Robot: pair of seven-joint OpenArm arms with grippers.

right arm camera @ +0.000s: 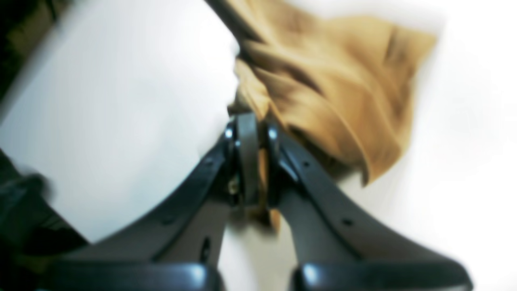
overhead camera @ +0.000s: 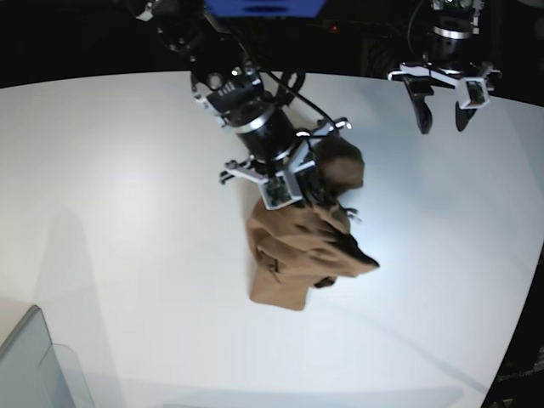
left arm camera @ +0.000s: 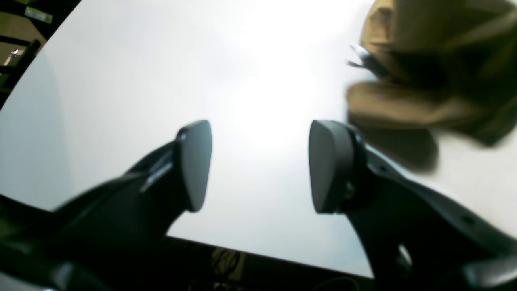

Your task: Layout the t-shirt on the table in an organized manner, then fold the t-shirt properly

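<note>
The t-shirt's upper flap (overhead camera: pixel 355 179) (left arm camera: pixel 357 107) lies beside my right gripper, and my left gripper will go to it next and close on its outer edge.
The brown t-shirt (overhead camera: pixel 293 251) lies crumpled near the middle of the white table (overhead camera: pixel 127 170). My right gripper (overhead camera: pixel 313 180) is at the shirt's upper end, shut on a fold of it. In the right wrist view the fingers (right arm camera: pixel 247 153) are pressed together with brown cloth between them, and the rest of the t-shirt (right arm camera: pixel 335 81) spreads away beyond them, blurred. My left gripper (overhead camera: pixel 442 115) hangs open above the far right of the table, apart from the shirt. In its own view the left gripper (left arm camera: pixel 260 161) holds nothing, and the t-shirt (left arm camera: pixel 436 60) shows at the upper right.
The corner of a grey translucent bin (overhead camera: pixel 34 365) sits at the near left. The table's curved edge (overhead camera: pixel 518 306) runs down the right side, with dark floor beyond it. Bare white table (left arm camera: pixel 121 81) lies under the left gripper.
</note>
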